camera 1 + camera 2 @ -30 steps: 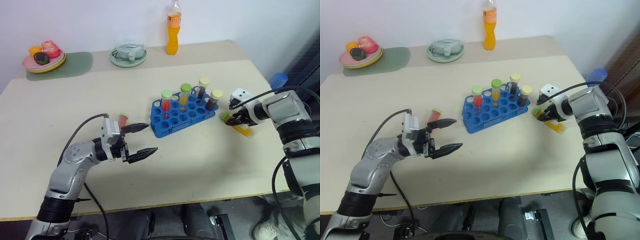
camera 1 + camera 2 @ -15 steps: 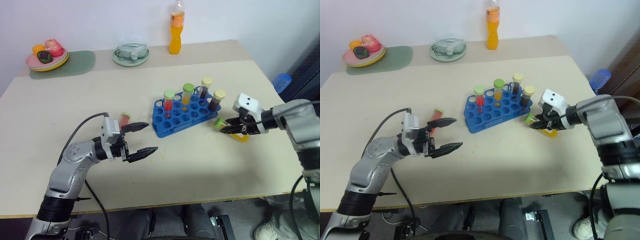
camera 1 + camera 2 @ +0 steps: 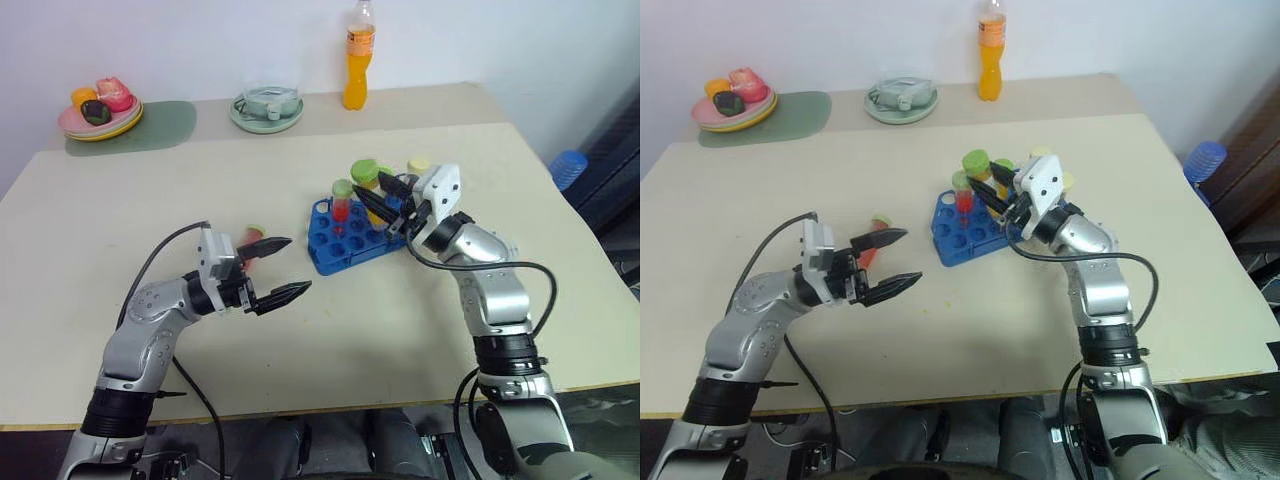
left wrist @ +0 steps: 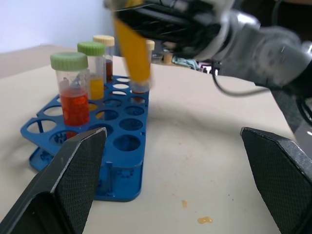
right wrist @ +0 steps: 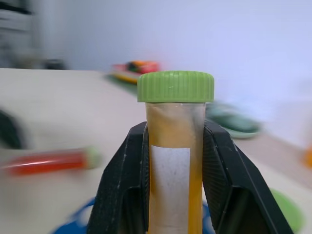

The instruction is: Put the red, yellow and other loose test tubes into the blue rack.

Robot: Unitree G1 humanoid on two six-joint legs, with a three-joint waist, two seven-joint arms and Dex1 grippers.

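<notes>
The robot's right gripper needs to release the yellow tube in a front-edge hole of the blue rack (image 3: 394, 232), closer to the end with the pale-capped tube. The yellow tube is still tilted above the holes now.
The blue rack (image 3: 338, 238) stands mid-table with several capped tubes upright in it, among them a red one with a green cap (image 4: 72, 95). Over the rack's right half my right gripper (image 3: 372, 187) is shut on a yellow tube with a green cap (image 5: 175, 141), held tilted above the holes (image 4: 132, 48). A red tube (image 3: 250, 236) lies loose on the table left of the rack. Just in front of that tube my left gripper (image 3: 277, 268) hovers open, pointing toward the rack, with nothing between its fingers (image 4: 73, 180).
An orange drink bottle (image 3: 358, 55) stands at the table's far edge, with a pale green plate holding a cup (image 3: 267, 108) beside it. A plate of food on a green mat (image 3: 100, 110) sits far left. A blue object (image 3: 566, 165) lies off the table's right edge.
My right gripper lifted the yellow tube from the table right of the rack, swung it left and up over the rack, and turned it nearly upright. The left arm stayed put.
</notes>
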